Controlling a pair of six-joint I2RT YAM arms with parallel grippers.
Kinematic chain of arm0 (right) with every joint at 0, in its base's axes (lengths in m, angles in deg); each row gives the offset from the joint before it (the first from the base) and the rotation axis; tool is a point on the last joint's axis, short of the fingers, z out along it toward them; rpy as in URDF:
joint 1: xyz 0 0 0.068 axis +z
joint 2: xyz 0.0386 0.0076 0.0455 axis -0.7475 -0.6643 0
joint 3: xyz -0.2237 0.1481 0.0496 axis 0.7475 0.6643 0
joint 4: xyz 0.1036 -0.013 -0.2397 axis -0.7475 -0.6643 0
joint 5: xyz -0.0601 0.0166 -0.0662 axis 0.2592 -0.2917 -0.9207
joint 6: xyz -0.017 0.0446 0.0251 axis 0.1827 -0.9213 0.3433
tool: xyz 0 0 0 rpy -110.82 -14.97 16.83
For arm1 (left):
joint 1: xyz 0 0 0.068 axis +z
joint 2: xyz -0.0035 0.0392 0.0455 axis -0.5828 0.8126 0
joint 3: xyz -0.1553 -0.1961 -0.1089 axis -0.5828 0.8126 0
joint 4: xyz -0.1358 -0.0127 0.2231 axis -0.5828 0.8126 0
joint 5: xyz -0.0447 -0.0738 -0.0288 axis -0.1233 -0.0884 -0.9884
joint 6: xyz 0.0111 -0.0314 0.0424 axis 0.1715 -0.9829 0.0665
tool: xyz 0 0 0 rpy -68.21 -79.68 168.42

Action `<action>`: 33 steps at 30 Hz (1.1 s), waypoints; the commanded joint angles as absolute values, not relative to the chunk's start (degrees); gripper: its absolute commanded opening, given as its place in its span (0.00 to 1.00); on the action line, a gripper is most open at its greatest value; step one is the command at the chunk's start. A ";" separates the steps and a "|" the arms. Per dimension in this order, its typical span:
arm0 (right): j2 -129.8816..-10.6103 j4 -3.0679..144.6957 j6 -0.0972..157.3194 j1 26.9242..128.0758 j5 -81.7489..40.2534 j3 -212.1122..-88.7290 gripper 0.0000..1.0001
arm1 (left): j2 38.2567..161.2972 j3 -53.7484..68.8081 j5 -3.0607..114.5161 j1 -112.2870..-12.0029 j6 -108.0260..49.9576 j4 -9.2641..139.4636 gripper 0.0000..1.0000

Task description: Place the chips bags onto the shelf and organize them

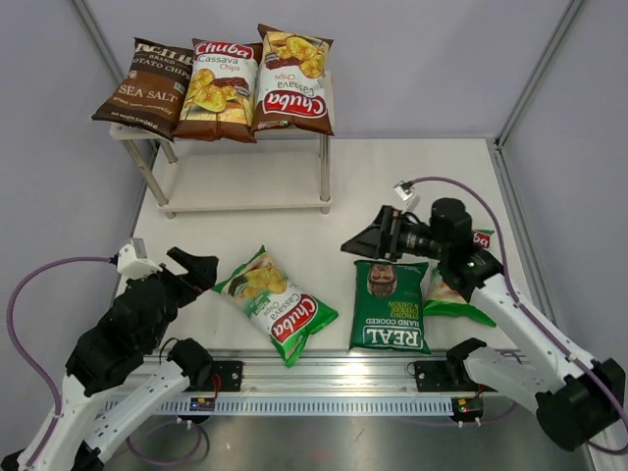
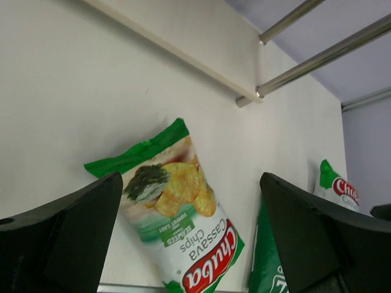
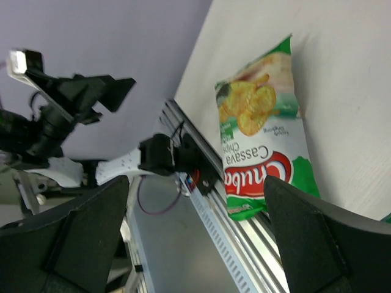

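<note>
The green Chuba bag between my grippers should be grabbed next with my right gripper by its side edge [image 1: 319,302] [image 3: 308,169] next to its red logo, facing the REAL bag.
The shelf [image 1: 319,108] stands at the back left; its top board holds the Sea Salt bag [image 1: 145,86] and two brown/white Chuba bags [image 1: 221,90] [image 1: 291,80]. A green Chuba bag [image 1: 275,304] lies flat on the table near the front, also in the left wrist view [image 2: 177,213] and the right wrist view [image 3: 263,146]. The dark green REAL bag [image 1: 391,306] lies to its right. A second green Chuba bag [image 1: 453,299] lies partly under my right arm. My left gripper [image 1: 196,267] is open, just left of the green bag. My right gripper [image 1: 365,240] is open, above the REAL bag.
The shelf's lower board [image 1: 245,177] is bare. A metal rail [image 1: 324,378] runs along the table's front edge. Grey walls close in the left, back and right sides.
</note>
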State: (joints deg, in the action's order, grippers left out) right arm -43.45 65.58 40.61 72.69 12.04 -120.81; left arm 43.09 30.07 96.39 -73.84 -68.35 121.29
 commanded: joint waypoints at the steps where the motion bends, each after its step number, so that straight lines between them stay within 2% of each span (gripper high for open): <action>1: -48.48 68.42 47.63 79.39 3.00 -119.71 1.00 | 40.55 31.88 92.29 -73.97 -69.22 121.17 0.99; 6: -55.07 69.12 52.19 85.90 -1.57 -119.35 0.99 | 40.89 35.82 90.19 -73.97 -72.81 123.89 0.99; 15: -52.35 70.79 54.31 85.90 -2.83 -114.69 0.99 | 40.28 50.51 86.14 -73.97 -90.14 123.90 0.99; 24: -67.54 79.13 55.72 88.62 -0.18 -115.39 0.97 | 36.59 47.10 91.05 -73.97 -90.93 128.90 0.99; 33: -80.83 85.99 55.80 93.98 -0.62 -116.45 0.94 | 34.05 47.35 88.86 -73.97 -89.44 129.17 0.99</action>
State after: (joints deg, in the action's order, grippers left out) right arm -78.44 80.73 54.33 92.32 -0.40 -114.93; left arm 35.70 48.76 88.44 -73.84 -89.77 129.09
